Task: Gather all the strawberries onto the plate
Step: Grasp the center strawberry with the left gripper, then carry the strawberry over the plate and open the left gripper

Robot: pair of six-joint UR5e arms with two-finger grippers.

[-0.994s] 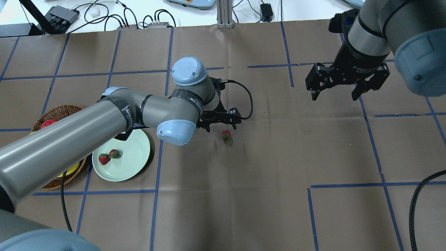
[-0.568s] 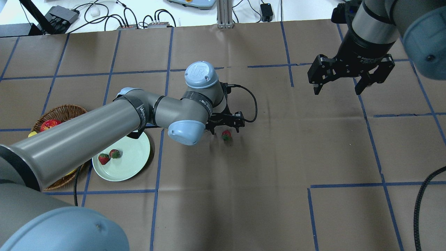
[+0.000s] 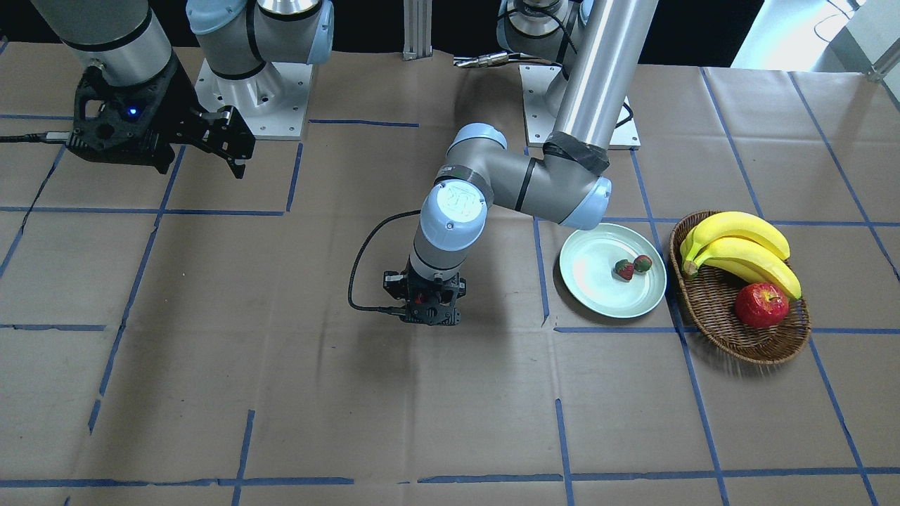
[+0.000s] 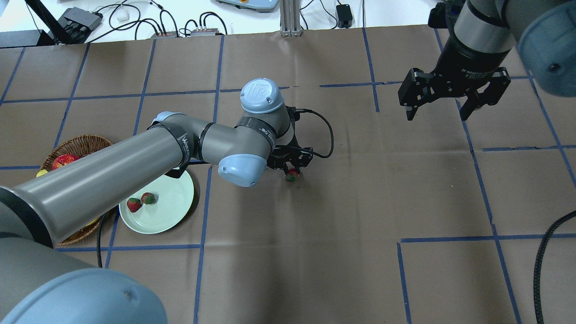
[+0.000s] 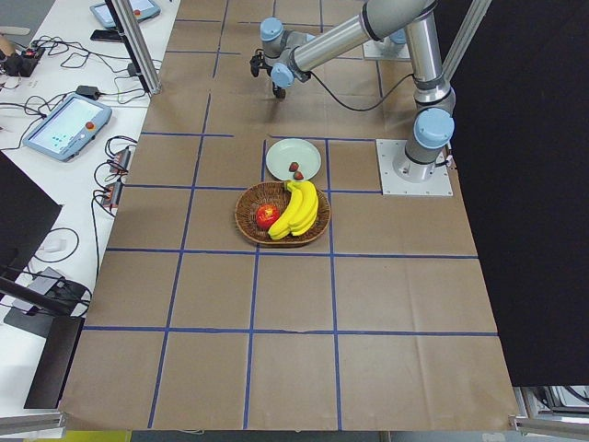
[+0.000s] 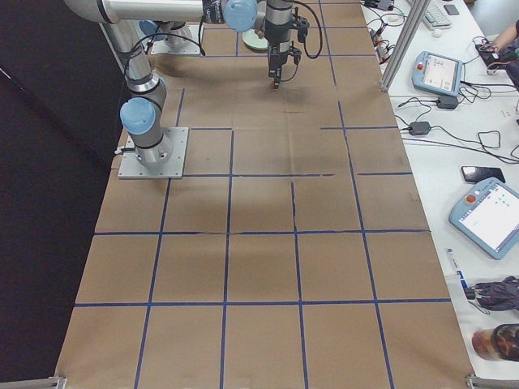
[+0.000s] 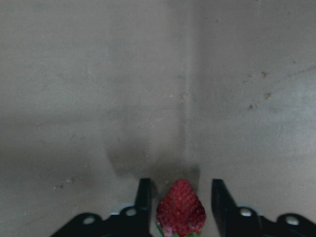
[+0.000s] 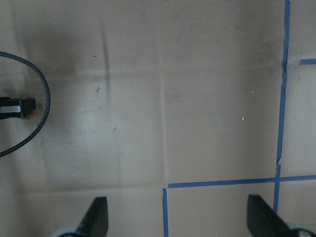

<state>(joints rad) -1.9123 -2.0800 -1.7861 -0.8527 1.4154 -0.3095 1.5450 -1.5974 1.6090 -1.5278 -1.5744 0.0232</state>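
Observation:
Next, I release the strawberry from my left gripper on the mint-green plate's side [image 3: 575,268] farthest from the brown wicker basket.
One strawberry [image 4: 292,175] lies on the brown paper at mid-table. My left gripper [image 4: 290,168] is down over it. In the left wrist view the strawberry [image 7: 181,211] sits between the two open fingers [image 7: 144,197], with a thin gap on each side. Two more strawberries [image 4: 134,204] [image 4: 148,198] lie in the mint-green plate [image 4: 173,211]; they also show in the front view [image 3: 624,269] on the plate [image 3: 598,292]. My right gripper [image 4: 438,112] hangs open and empty above the far right of the table.
A brown wicker basket [image 3: 717,309] with bananas [image 3: 738,246] and a red apple [image 3: 761,305] stands next to the plate. The left gripper's black cable [image 4: 326,130] loops beside it. Blue tape lines mark the paper.
My left gripper has moved right and come down over the lone strawberry, so the berry now sits between its fingers. My right gripper has drifted a little toward the far edge.

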